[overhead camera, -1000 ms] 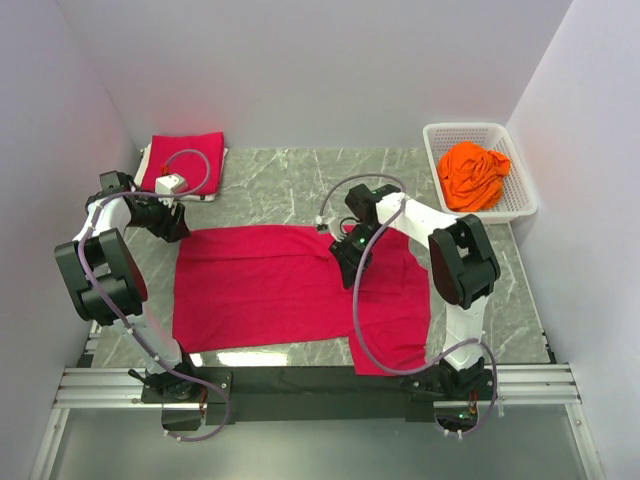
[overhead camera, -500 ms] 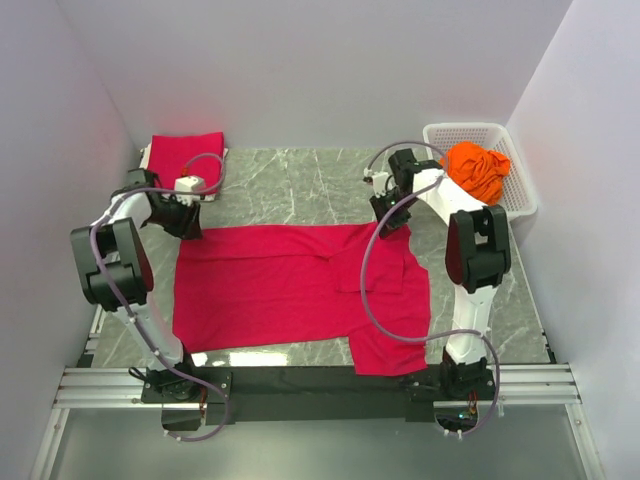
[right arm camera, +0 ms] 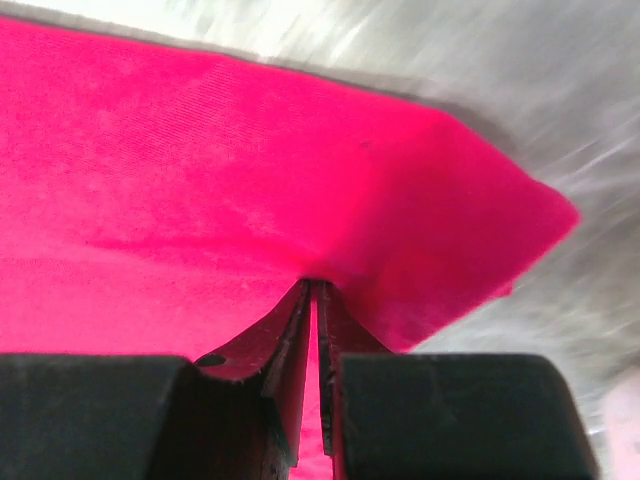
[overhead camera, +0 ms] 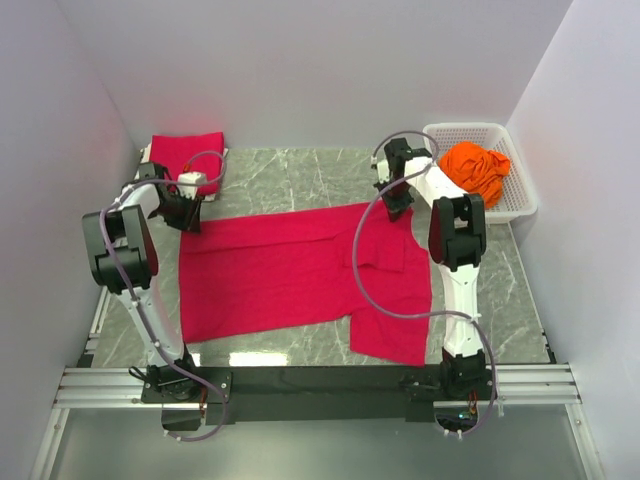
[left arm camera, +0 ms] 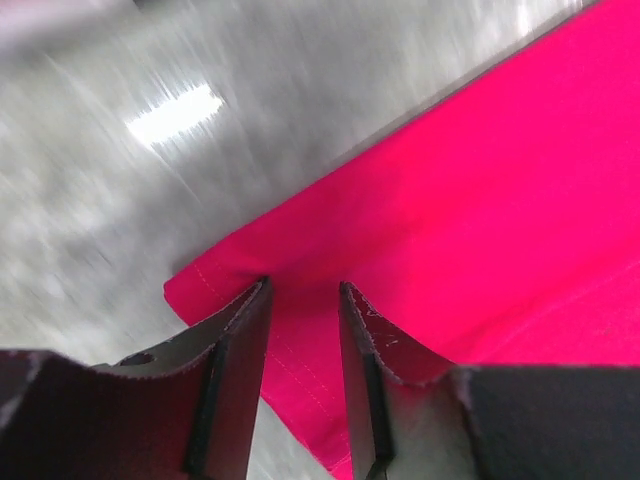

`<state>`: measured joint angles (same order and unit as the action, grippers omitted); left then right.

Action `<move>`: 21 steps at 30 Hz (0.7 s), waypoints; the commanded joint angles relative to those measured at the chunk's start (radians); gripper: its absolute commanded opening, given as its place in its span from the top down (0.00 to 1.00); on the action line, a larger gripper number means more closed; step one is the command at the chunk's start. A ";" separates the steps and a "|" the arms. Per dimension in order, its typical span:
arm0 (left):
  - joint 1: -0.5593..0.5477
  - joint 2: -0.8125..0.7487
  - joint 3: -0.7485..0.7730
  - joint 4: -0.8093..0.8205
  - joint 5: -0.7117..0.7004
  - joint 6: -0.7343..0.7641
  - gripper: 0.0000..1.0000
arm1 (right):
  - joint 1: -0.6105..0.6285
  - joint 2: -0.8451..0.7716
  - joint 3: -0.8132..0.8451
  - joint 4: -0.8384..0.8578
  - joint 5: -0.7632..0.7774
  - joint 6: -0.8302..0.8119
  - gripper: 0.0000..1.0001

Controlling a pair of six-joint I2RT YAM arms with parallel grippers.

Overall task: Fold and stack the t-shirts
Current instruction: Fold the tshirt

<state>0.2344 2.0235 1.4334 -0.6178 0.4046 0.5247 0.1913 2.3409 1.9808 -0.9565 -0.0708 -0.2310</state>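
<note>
The near corner of the bottom hem (overhead camera: pixel 189 338) on the crimson t-shirt is the next spot my left gripper will go to and close on.
A crimson t-shirt (overhead camera: pixel 290 270) lies spread across the middle of the marble table. My right gripper (overhead camera: pixel 400 208) is at its far right edge. In the right wrist view that gripper (right arm camera: pixel 312 285) is shut on a pinched-up ridge of the red cloth (right arm camera: pixel 200 170). My left gripper (overhead camera: pixel 190 218) sits at the shirt's far left corner. Its jaws (left arm camera: pixel 303 290) stand apart, straddling the hemmed corner (left arm camera: pixel 480 200). A folded red t-shirt (overhead camera: pixel 185 155) lies at the back left. An orange t-shirt (overhead camera: pixel 472 172) is bunched in the basket.
The white lattice basket (overhead camera: pixel 515 205) stands at the back right against the wall. Bare marble (overhead camera: pixel 290 185) lies between the folded shirt and the basket. Walls close in on both sides, and the metal rail (overhead camera: pixel 320 385) runs along the near edge.
My right gripper swung from the shirt's middle to its far right edge and closed on it, dragging that edge backward. The left gripper shifted toward the back and its jaws narrowed.
</note>
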 commanded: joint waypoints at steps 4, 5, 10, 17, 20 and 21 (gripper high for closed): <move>-0.029 0.164 0.180 0.032 -0.049 -0.107 0.59 | -0.029 0.123 0.217 -0.042 0.124 0.010 0.85; -0.033 0.197 0.203 0.033 -0.053 -0.112 0.59 | -0.032 0.133 0.239 -0.045 0.132 0.013 0.84; -0.043 0.291 0.373 0.020 -0.084 -0.144 0.60 | -0.033 0.176 0.329 -0.033 0.164 0.010 0.80; -0.040 0.226 0.391 0.027 0.039 -0.147 0.53 | -0.033 0.082 0.288 0.035 0.108 -0.002 0.61; -0.041 0.105 0.331 0.024 0.126 -0.143 0.50 | -0.030 -0.064 0.234 0.036 0.019 -0.017 0.49; -0.041 0.068 0.311 0.027 0.141 -0.141 0.49 | -0.032 -0.110 0.167 0.048 0.006 -0.030 0.46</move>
<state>0.1886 2.2463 1.7786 -0.5888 0.4534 0.3798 0.1703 2.4462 2.2089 -0.9394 0.0051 -0.2333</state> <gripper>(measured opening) 0.504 0.518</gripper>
